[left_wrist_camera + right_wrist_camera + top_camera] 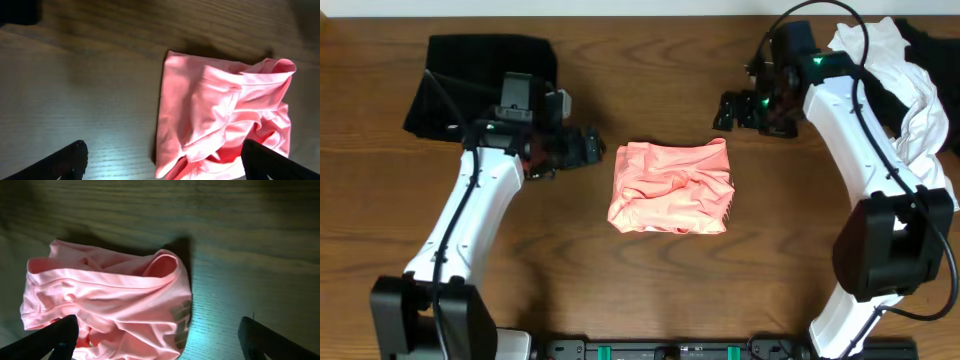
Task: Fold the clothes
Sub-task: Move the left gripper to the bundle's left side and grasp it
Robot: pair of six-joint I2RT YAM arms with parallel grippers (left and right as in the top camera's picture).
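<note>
The salmon-pink T-shirt will be gripped next by my left gripper, which should close at the middle of the salmon-pink T-shirt's edge (620,181) nearest the black folded cloth.
The salmon-pink T-shirt (672,187) lies in a rumpled, roughly square bundle at the middle of the table. It also shows in the left wrist view (225,117) and the right wrist view (107,310). My left gripper (588,150) is open and empty, just left of the shirt's upper left corner. My right gripper (735,110) is open and empty, above and right of the shirt's upper right corner. A neat black folded cloth (480,75) lies at the far left. A pile of white cloth (910,95) with black cloth (930,45) lies at the far right.
The wooden table (650,280) shows bare between the shirt and the front edge. The black arm bases (430,310) stand at the front corners.
</note>
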